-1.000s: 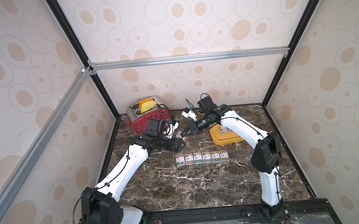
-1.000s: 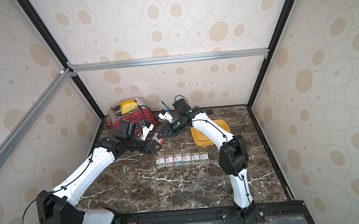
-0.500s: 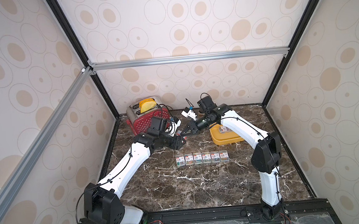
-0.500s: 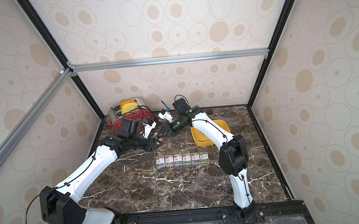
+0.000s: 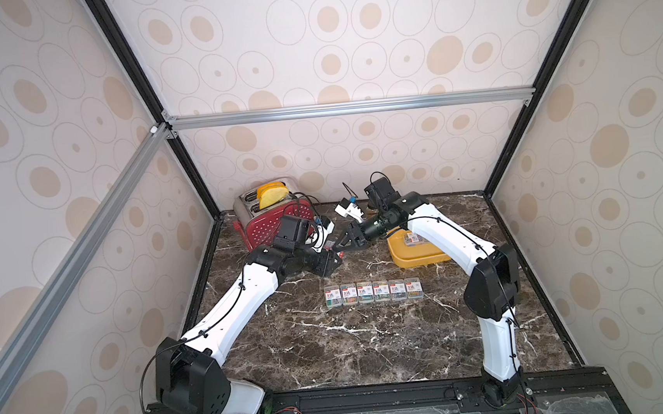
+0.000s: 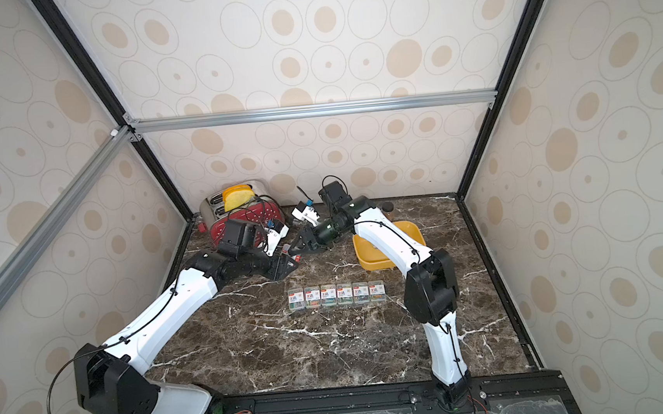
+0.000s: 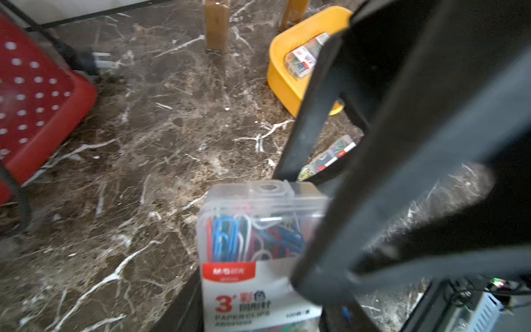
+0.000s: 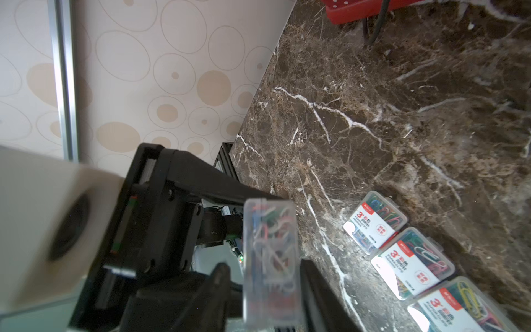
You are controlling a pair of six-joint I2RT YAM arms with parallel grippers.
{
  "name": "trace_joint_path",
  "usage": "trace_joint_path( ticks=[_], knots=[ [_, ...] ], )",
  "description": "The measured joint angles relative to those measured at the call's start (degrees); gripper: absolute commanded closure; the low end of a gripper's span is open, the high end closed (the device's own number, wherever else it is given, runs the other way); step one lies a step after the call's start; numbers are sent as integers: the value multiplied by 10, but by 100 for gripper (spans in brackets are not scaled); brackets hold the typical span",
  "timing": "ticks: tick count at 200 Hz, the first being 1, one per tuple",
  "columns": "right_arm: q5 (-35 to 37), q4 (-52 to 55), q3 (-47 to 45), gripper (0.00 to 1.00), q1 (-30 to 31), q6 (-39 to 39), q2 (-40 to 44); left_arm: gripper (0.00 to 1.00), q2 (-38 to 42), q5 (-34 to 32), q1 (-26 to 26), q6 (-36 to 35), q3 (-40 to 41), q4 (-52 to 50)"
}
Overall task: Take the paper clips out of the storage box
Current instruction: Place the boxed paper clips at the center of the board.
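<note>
The left gripper needs to release the case on the marble (image 5: 312,299) beside the end of the row nearest the toaster. The case is still hanging above the table.
A clear case of paper clips (image 7: 253,244) hangs above the table between both arms, left of the yellow storage box (image 5: 415,259) (image 6: 370,262). My left gripper (image 7: 258,310) (image 5: 330,254) is shut on this case (image 8: 270,253). My right gripper (image 8: 264,287) (image 5: 343,247) stands open around the same case, with a gap showing beside one of its fingers (image 8: 221,281). One case (image 5: 413,238) (image 7: 301,60) lies inside the storage box (image 7: 284,83). Several cases (image 5: 373,292) (image 6: 337,295) (image 8: 376,221) lie in a row on the marble, nearer the front.
A red dotted toaster (image 5: 270,225) (image 7: 34,100) stands at the back left, close behind my left wrist, with its black cable on the table. Two brown bottles (image 7: 217,26) (image 7: 293,11) stand at the back near the storage box.
My left gripper has moved up to the right gripper and closed on the case held there. The right gripper's jaws have come apart from that case.
</note>
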State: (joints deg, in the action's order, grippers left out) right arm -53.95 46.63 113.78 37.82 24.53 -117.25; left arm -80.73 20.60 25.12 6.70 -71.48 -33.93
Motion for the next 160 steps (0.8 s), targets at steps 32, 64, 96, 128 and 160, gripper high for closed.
trace_joint_path(
  ticks=[32,64,96,128,160],
  knots=[
    [1,19,13,25,-2,-6,0,69,0,-31,-4,16,10,-16],
    [11,32,7,24,-24,-19,5,70,-2,-43,-24,53,44,-33],
    [38,56,-36,24,-64,-43,37,70,-29,-53,-48,92,88,-49],
    [53,58,-95,24,-80,-54,72,70,-71,-66,-50,120,103,-60],
    [58,58,-113,24,-80,-59,76,70,-104,-78,-50,130,104,-61]
  ],
)
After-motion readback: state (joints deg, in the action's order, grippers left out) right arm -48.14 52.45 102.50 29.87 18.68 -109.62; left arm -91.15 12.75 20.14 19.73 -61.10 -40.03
